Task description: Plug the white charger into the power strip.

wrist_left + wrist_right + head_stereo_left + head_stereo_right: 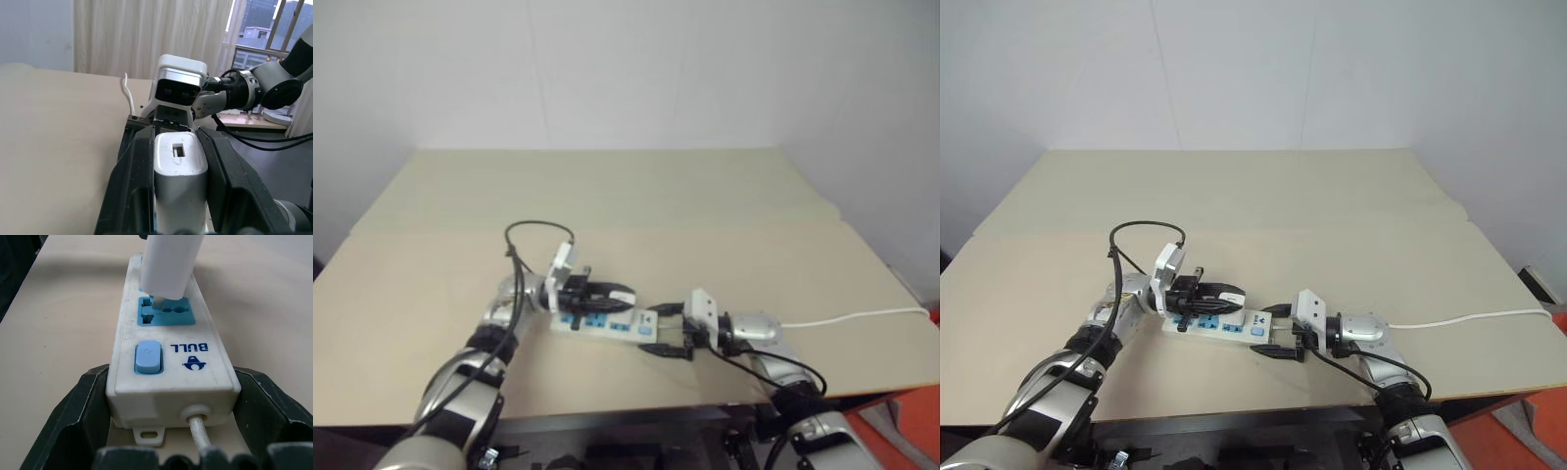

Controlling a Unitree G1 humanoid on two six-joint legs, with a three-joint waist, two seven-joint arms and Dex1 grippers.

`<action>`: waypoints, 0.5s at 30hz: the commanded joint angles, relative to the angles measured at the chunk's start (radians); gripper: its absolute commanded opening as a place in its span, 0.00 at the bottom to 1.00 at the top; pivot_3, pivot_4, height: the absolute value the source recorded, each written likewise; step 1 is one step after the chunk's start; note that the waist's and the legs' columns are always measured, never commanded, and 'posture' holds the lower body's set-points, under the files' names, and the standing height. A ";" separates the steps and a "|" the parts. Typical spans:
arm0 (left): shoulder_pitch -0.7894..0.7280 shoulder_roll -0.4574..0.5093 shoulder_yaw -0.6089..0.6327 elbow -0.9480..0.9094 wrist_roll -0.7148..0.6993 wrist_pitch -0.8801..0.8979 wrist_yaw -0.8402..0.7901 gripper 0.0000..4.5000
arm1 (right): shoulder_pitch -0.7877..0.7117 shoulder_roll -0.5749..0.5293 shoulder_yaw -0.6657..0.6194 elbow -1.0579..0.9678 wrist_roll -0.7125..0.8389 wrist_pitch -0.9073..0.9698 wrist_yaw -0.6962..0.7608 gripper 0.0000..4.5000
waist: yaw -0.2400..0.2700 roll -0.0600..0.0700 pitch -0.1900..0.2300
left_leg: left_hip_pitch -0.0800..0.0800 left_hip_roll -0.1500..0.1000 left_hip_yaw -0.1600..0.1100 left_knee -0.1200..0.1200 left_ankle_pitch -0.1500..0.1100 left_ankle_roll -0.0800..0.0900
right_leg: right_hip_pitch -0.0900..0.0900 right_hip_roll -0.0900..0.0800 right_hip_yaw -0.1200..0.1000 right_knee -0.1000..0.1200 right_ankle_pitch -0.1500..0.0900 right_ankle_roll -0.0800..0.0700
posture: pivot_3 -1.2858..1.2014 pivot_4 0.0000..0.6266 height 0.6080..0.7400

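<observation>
The robot's left gripper will release the white charger in the power strip's blue socket (620,321) nearest the switch.
The power strip (607,325) lies flat near the table's front edge, a white bar with blue sockets and a blue switch (148,357). My right gripper (668,331) is closed around its switch end, one black finger on each long side. My left gripper (626,295) reaches in from the left just above the strip, shut on the white charger (178,166). In the right wrist view the charger (168,264) stands tilted over the blue socket (166,312) nearest the switch, with its prongs touching that socket face.
The strip's thin white cord (852,316) runs right to the edge of the beige table (626,196). A black cable loop (538,235) arches above my left wrist. An orange object (911,431) sits below the table's front right corner.
</observation>
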 commanded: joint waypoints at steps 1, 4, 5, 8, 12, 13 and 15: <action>-0.013 0.023 -0.023 -0.049 -0.035 0.005 -0.004 0.23 | 0.002 0.003 0.014 -0.011 -0.018 -0.007 -0.017 0.76 | 0.000 0.000 0.000 | 0.000 0.000 0.000 0.000 0.000 0.000 | 0.000 0.000 0.000 0.000 0.000 0.000 | 0.52 0.24 1.00; -0.008 0.034 -0.041 -0.060 -0.055 0.019 -0.004 0.23 | 0.003 0.004 0.015 -0.011 -0.018 -0.007 -0.019 0.76 | 0.000 0.000 0.000 | 0.000 0.000 0.000 0.000 0.000 0.000 | 0.000 0.000 0.000 0.000 0.000 0.000 | 0.52 0.24 1.00; -0.007 0.036 -0.047 -0.055 -0.051 0.010 -0.004 0.23 | 0.003 0.005 0.015 -0.012 -0.018 -0.006 -0.019 0.76 | 0.000 0.000 0.000 | 0.000 0.000 0.000 0.000 0.000 0.000 | 0.000 0.000 0.000 0.000 0.000 0.000 | 0.52 0.24 1.00; -0.005 0.042 -0.073 -0.033 -0.040 -0.010 -0.004 0.23 | 0.002 0.006 0.016 -0.012 -0.017 -0.007 -0.021 0.76 | 0.000 0.000 0.000 | 0.000 0.000 0.000 0.000 0.000 0.000 | 0.000 0.000 0.000 0.000 0.000 0.000 | 0.52 0.24 1.00; -0.004 0.035 -0.089 -0.007 -0.033 -0.032 -0.004 0.23 | 0.003 0.006 0.018 -0.013 -0.016 -0.006 -0.023 0.76 | 0.000 0.000 0.000 | 0.000 0.000 0.000 0.000 0.000 0.000 | 0.000 0.000 0.000 0.000 0.000 0.000 | 0.52 0.24 1.00; -0.006 0.031 -0.089 0.004 -0.029 -0.038 -0.004 0.23 | 0.003 0.006 0.018 -0.014 -0.016 -0.006 -0.024 0.76 | 0.000 0.000 0.000 | 0.000 0.000 0.000 0.000 0.000 0.000 | 0.000 0.000 0.000 0.000 0.000 0.000 | 0.52 0.24 1.00; -0.010 0.020 -0.088 0.028 -0.015 -0.056 -0.004 0.23 | 0.004 0.006 0.018 -0.016 -0.015 -0.004 -0.025 0.76 | 0.001 0.000 0.000 | 0.000 0.000 0.000 0.000 0.000 0.000 | 0.000 0.000 0.000 0.000 0.000 0.000 | 0.52 0.24 1.00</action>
